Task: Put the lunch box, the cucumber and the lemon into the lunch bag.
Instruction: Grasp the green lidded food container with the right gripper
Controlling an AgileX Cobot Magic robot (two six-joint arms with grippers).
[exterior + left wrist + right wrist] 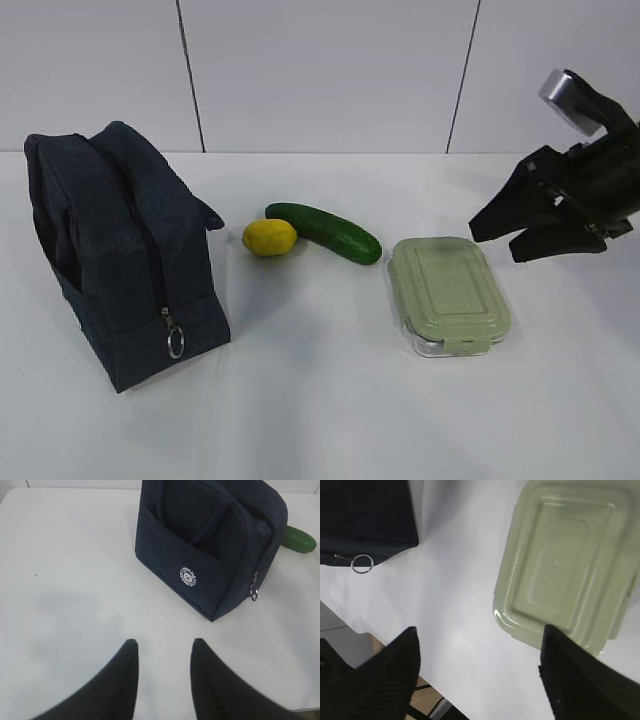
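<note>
Next, I close my right gripper on the middle of the lunch box's long side (489, 277) (621, 611), the one farthest from the lunch bag.
The dark navy lunch bag (120, 250) stands at the left, its top looks shut, and its silver ring pull (175, 343) hangs low on the near end. The yellow lemon (269, 237) touches the dark green cucumber (325, 232) mid-table. To the right lies the lunch box (447, 293), sage lid up. My right gripper (495, 245) hovers open just right of the box and above it, holding nothing. In the right wrist view the lunch box (565, 565) lies ahead of the right gripper (480, 630). My left gripper (165, 642) is open and empty over bare table, short of the lunch bag (210, 545).
The white table's near edge (395, 650) shows under my right gripper, with floor below it. One end of the cucumber (300, 540) pokes out behind the bag in the left wrist view. A white panelled wall (330, 70) closes the back.
</note>
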